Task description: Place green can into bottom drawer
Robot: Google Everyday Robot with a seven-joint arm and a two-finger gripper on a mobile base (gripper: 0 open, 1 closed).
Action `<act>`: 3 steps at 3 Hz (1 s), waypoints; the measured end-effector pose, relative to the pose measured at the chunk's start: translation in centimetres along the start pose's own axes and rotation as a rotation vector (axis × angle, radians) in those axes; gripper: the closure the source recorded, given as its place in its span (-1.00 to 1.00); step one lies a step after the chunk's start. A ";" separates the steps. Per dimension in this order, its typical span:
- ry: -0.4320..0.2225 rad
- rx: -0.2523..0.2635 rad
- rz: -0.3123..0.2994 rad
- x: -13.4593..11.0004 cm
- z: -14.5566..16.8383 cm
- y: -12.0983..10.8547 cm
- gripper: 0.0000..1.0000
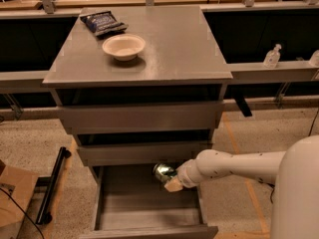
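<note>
The robot's gripper will release the green can on the middle of the open bottom drawer's grey bottom (154, 200).
The green can (162, 173) is a small shiny can held sideways at the tip of my gripper (168, 178). The gripper is shut on it, just above the open bottom drawer (147, 205), near the drawer's back right part. The drawer is pulled out from the grey cabinet and its grey inside shows nothing else. My white arm (234, 165) reaches in from the right.
A white bowl (123, 47) and a dark blue chip bag (102, 23) lie on the cabinet top (174, 39). The two upper drawers (139, 117) are closed. A clear bottle (272, 57) stands on the right ledge. A cardboard box (12, 198) and a black bar (54, 183) are on the floor at left.
</note>
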State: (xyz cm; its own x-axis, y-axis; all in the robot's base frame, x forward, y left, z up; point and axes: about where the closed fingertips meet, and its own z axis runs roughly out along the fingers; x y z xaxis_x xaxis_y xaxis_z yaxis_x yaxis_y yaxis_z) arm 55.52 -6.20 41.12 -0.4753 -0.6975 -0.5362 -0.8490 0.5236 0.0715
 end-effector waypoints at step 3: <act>-0.176 -0.107 0.119 5.4 13.1 -0.2 1.00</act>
State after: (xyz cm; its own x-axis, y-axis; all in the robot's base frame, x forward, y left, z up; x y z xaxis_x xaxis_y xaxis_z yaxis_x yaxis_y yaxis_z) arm 56.12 -3.64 27.17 -0.5341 -0.5332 -0.6561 -0.8135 0.5354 0.2270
